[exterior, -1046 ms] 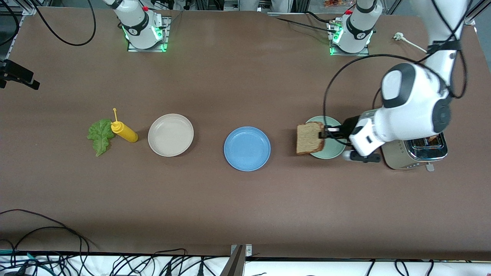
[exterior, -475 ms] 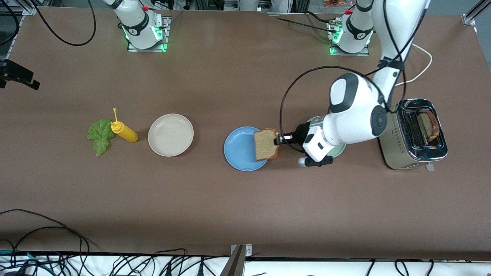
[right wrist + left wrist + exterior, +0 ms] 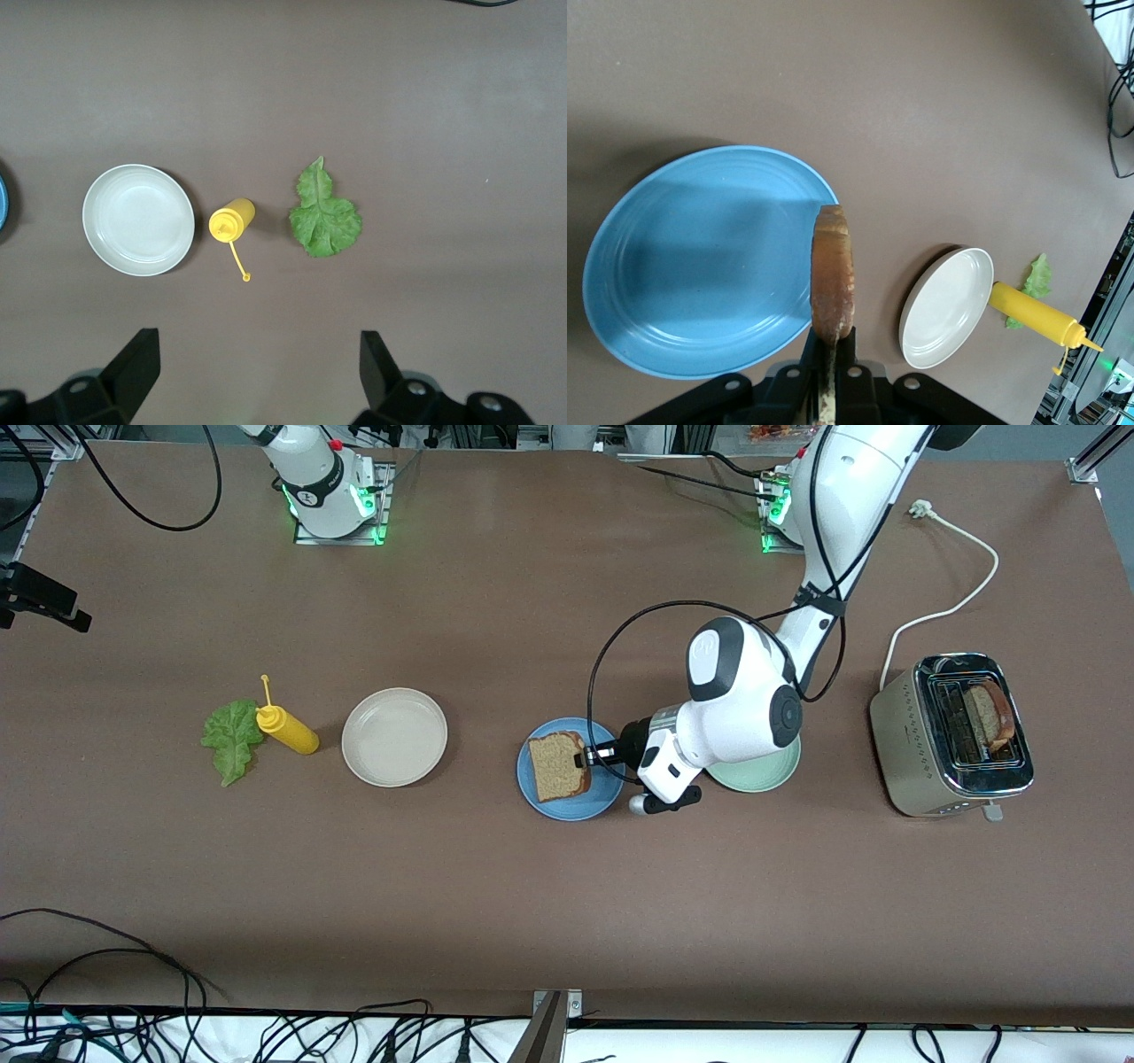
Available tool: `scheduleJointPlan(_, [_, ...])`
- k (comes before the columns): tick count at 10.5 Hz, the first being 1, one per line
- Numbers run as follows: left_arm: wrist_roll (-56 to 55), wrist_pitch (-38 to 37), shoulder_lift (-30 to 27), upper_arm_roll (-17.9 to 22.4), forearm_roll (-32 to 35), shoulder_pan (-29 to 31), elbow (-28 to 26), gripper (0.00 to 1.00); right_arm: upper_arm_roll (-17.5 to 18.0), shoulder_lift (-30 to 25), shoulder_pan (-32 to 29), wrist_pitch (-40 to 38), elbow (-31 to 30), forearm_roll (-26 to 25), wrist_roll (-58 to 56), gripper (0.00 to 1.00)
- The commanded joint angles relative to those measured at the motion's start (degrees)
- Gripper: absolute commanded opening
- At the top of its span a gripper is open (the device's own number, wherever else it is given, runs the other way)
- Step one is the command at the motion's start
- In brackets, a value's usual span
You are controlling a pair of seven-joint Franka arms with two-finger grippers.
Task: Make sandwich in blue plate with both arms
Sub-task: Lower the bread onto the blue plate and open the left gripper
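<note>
My left gripper is going to release the bread slice on the blue plate's side (image 3: pixel 593 775) (image 3: pixel 657 255) nearest the pale green plate.
My left gripper (image 3: pixel 586 760) is shut on the crust edge of a brown bread slice (image 3: pixel 559 767), held over the blue plate (image 3: pixel 534 790) in the middle of the table. The left wrist view shows that slice (image 3: pixel 833 274) edge-on between the fingers of the left gripper (image 3: pixel 831 343), above the blue plate (image 3: pixel 691 266). The green lettuce leaf (image 3: pixel 231 740) lies on the table toward the right arm's end. My right gripper (image 3: pixel 259 347) hangs open and empty high above the lettuce leaf (image 3: pixel 324 218). A second bread slice (image 3: pixel 987 714) stands in the toaster.
A yellow squeeze bottle (image 3: pixel 286 729) lies beside the lettuce, and a cream-white plate (image 3: pixel 394 737) sits between it and the blue plate. A pale green plate (image 3: pixel 764 772) is partly under the left arm. The silver toaster (image 3: pixel 921 735) stands at the left arm's end.
The left arm has carried the bread slice from over the green plate to over the blue plate and lowered it. The right arm has not moved.
</note>
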Motion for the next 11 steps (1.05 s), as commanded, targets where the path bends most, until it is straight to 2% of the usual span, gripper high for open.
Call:
scheduleJointPlan(1, [0.26, -0.42, 1.48, -0.2, -1.2, -0.15, 2.24, 0.0, 0.06, 0.17, 0.11, -0.95, 1.08, -0.06, 0.3, 1.0])
scheduleJointPlan(6, [0.26, -1.03, 1.47, -0.38, -0.67, 0.2, 0.75, 0.0, 0.06, 0.17, 0.11, -0.95, 0.99, -0.06, 0.3, 1.0])
scheduleJointPlan(11, [5.52, -2.53, 1.56, -0.12, 1.43, 1.95, -1.28, 0.0, 0.06, 0.34, 0.11, -0.95, 0.99, -0.06, 0.3, 1.0])
